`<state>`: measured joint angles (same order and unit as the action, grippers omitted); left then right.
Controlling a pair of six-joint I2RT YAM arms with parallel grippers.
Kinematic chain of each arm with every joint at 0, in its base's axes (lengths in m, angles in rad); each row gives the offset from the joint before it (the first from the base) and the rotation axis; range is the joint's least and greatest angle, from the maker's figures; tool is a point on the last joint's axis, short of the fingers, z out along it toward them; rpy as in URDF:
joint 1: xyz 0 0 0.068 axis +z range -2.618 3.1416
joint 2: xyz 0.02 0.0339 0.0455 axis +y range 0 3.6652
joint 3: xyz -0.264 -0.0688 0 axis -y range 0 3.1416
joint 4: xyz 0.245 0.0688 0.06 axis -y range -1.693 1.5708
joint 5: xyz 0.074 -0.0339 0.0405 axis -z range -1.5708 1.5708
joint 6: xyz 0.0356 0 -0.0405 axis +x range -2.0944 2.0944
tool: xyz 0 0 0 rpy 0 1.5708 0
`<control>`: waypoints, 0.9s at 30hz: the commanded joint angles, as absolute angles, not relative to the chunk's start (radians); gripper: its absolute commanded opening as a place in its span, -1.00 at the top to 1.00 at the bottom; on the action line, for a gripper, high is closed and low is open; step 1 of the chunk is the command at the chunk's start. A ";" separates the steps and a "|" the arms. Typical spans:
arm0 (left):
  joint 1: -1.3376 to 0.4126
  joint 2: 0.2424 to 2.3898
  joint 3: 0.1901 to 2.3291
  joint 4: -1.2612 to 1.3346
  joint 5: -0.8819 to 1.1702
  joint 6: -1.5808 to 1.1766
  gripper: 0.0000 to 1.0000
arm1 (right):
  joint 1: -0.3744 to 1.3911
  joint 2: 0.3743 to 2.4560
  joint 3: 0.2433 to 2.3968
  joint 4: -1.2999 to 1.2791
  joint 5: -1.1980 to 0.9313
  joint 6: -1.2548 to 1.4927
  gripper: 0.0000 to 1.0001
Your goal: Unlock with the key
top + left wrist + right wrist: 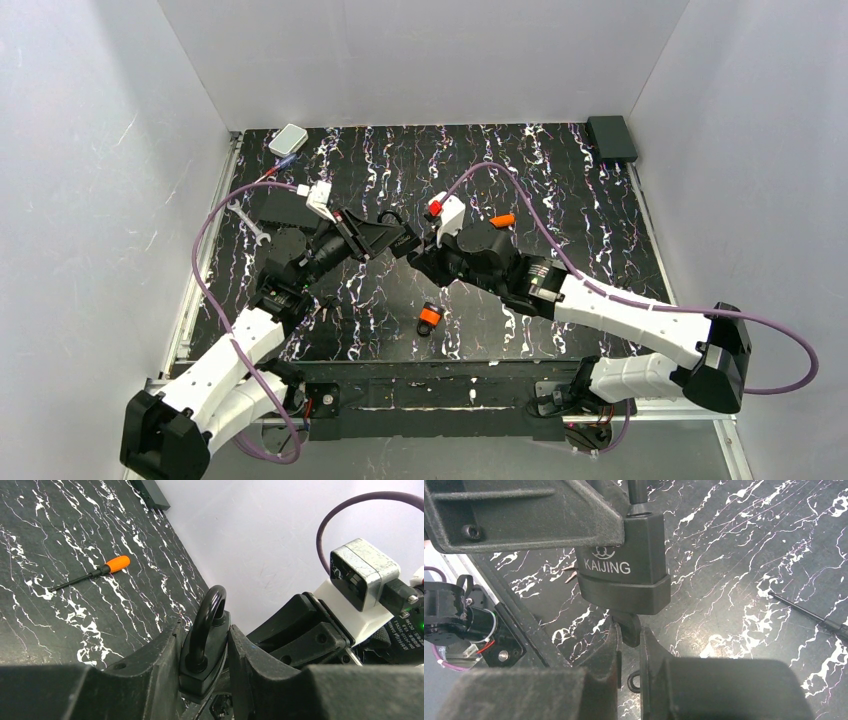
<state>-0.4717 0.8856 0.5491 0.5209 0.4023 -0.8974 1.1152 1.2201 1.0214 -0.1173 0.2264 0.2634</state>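
The fingers of my right gripper are crooked across the key's head, so next I open them, roll my wrist and pinch the head's flat sides (630, 635) before I turn the key.
A black padlock (624, 565) marked KAIJING hangs above the table, and my left gripper (204, 632) is shut on its body, the black shackle (207, 615) standing up between the fingers. The key (630, 628), of which only the rounded black head shows, sits against the underside of the padlock. My right gripper (628, 630) is shut on that head from below. In the top view the two grippers meet nose to nose at the table's centre, left gripper (393, 238) and right gripper (425, 252). The key's blade is hidden.
An orange-handled screwdriver (503, 220) lies behind the right arm. A small orange padlock (429, 317) lies on the table near the front. A silver wrench (250, 225) lies at the left edge, a white box (288, 139) at the back left, a black box (611, 137) at the back right.
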 commanded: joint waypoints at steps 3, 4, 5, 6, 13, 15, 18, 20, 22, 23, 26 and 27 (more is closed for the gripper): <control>-0.499 0.856 0.562 0.444 0.389 -0.910 1.00 | 1.098 1.161 1.023 0.117 0.178 0.167 0.58; -0.499 0.851 0.571 0.443 0.393 -0.915 1.00 | 1.074 1.149 1.011 0.124 0.113 0.175 0.39; -0.499 0.845 0.578 0.444 0.399 -0.922 1.00 | 1.061 1.135 0.996 0.133 0.083 0.187 0.18; -0.499 0.838 0.586 0.445 0.403 -0.925 1.00 | 1.029 1.123 0.980 0.147 0.001 0.203 -0.02; -0.499 0.813 0.625 0.457 0.435 -0.960 1.00 | 0.888 1.055 0.840 0.313 -0.269 0.370 -0.47; -0.499 0.800 0.630 0.456 0.435 -0.963 1.00 | 0.869 1.047 0.824 0.323 -0.287 0.390 -0.47; -0.499 0.793 0.632 0.456 0.436 -0.964 1.00 | 0.856 1.035 0.806 0.316 -0.305 0.396 -0.48; -0.499 0.796 0.632 0.456 0.438 -0.970 1.00 | 0.847 1.023 0.792 0.304 -0.333 0.386 -0.48; -0.499 0.793 0.633 0.457 0.442 -0.977 1.00 | 0.834 1.014 0.782 0.284 -0.394 0.373 -0.48; -0.499 0.792 0.636 0.458 0.445 -0.980 1.00 | 0.826 1.011 0.778 0.274 -0.422 0.368 -0.47; -0.499 0.786 0.646 0.459 0.458 -0.982 1.00 | 0.800 1.001 0.759 0.280 -0.491 0.373 -0.47; -0.498 0.784 0.652 0.460 0.463 -0.984 1.00 | 0.794 1.002 0.753 0.297 -0.507 0.383 -0.47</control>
